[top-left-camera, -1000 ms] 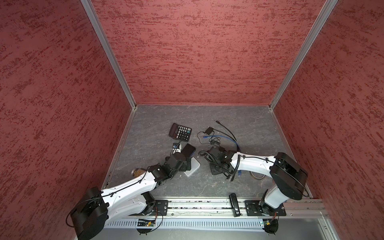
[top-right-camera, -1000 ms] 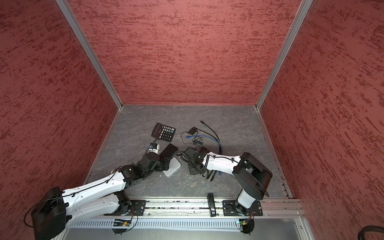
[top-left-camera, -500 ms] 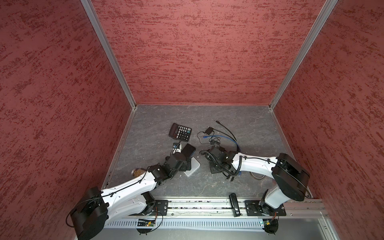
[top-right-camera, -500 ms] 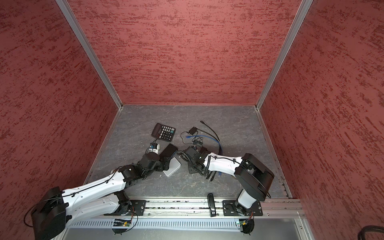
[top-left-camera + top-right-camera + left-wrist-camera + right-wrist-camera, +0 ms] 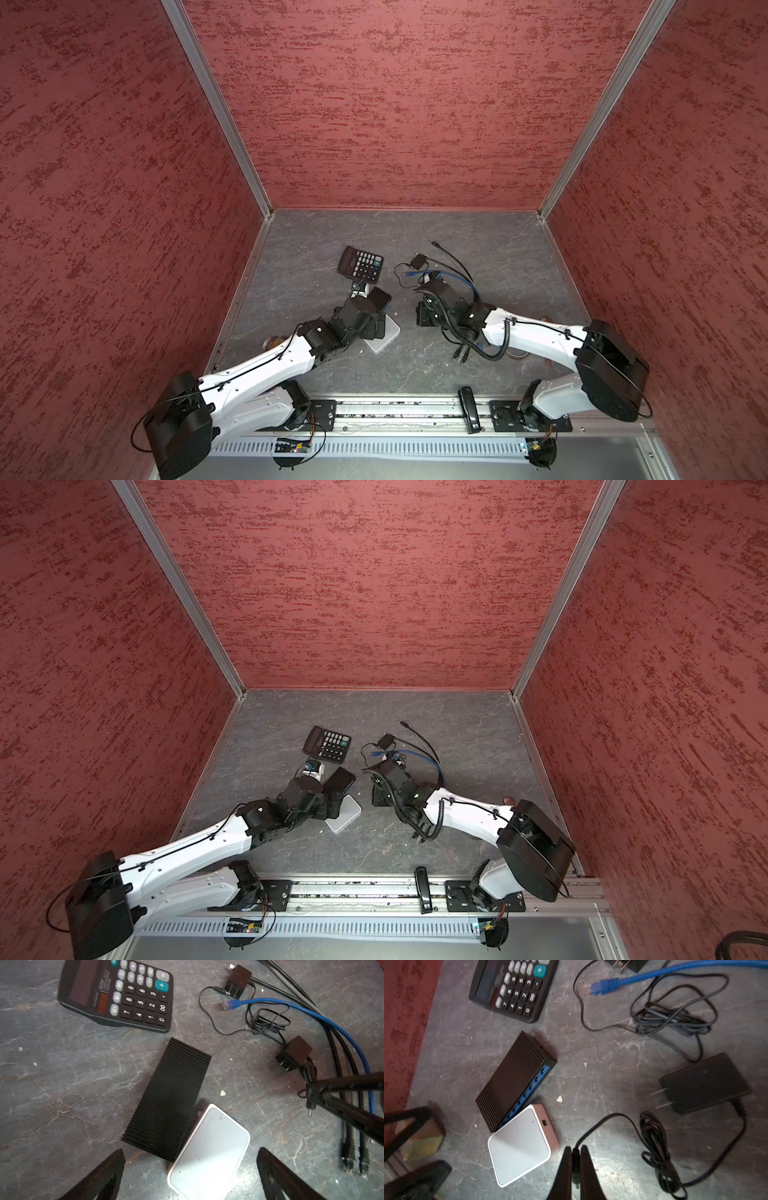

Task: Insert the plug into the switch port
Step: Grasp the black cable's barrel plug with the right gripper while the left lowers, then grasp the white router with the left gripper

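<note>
The robot's left gripper should close on the long sides of the white box (image 5: 385, 334) (image 5: 210, 1155), because the small port in the box's short end has to stay free for the plug in the right gripper.
The switch (image 5: 512, 1078) is a black ribbed box lying flat, its row of blue ports (image 5: 533, 1084) facing the white box (image 5: 519, 1147) that touches it. My right gripper (image 5: 576, 1148) is shut on the plug (image 5: 576, 1167), a small black barrel on a thin black cord running to a black power adapter (image 5: 705, 1082). The gripper hangs well above the floor, to the right of the white box. My left gripper (image 5: 191, 1150) is open, its fingers (image 5: 108, 1172) straddling the white box (image 5: 209, 1151) and the switch's (image 5: 172, 1097) near end. Both top views show the switch (image 5: 379, 298) (image 5: 340, 780).
A black calculator (image 5: 360, 262) lies behind the switch. A blue network cable (image 5: 608, 986), a second small adapter (image 5: 238, 978) and a bundle of black cables (image 5: 351, 1159) lie under and behind my right arm. Red walls enclose the grey floor.
My right gripper's jaws have closed on the plug. My right arm has lifted and moved sideways; my left has stayed almost where it was.
</note>
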You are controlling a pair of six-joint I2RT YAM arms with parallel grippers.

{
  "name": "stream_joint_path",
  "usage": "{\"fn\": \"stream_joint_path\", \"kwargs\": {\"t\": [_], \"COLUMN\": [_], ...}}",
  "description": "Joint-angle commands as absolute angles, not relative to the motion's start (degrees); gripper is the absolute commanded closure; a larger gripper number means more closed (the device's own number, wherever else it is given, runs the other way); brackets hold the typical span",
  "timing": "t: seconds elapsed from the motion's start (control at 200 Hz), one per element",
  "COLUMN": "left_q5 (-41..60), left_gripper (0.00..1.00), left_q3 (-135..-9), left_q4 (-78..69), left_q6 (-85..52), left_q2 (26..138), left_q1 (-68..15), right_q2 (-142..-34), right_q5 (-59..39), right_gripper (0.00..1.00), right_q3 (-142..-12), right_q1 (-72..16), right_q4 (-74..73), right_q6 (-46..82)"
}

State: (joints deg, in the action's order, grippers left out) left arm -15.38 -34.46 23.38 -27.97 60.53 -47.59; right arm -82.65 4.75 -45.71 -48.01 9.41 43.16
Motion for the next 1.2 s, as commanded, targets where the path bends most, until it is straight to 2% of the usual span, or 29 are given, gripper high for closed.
{"fn": "stream_joint_path", "kwargs": {"t": [0.0, 0.265, 0.451, 0.701, 1.197], "left_q5": [-9.3, -15.3, -17.2, -14.4, -9.5], "left_gripper": [0.0, 0.0, 0.0, 0.0, 0.0], "left_q3": [-36.3, -43.0, -48.4, -51.9, -51.0], "left_q4": [27.8, 36.1, 41.0, 40.9, 36.1], "left_q6": [-27.1, -25.8, -24.5, -22.1, -17.9], "left_q2": [63.2, 72.4, 80.7, 87.3, 88.9], "left_q1": [-49.2, -57.0, -58.7, -57.4, -51.3], "right_q2": [-80.9, -77.6, -74.9, -74.3, -76.3], "right_q5": [4.1, 3.2, 2.9, 1.9, 1.2], "right_gripper": [1.0, 1.0, 1.0, 1.0, 1.0], "right_q3": [-44.5, -40.7, -38.5, -36.4, -35.9], "right_q1": [-46.0, -40.9, -38.4, -37.8, -37.6], "right_q4": [5.1, 3.6, 4.0, 2.7, 1.5], "right_q6": [45.2, 45.0, 44.3, 44.5, 44.2]}}
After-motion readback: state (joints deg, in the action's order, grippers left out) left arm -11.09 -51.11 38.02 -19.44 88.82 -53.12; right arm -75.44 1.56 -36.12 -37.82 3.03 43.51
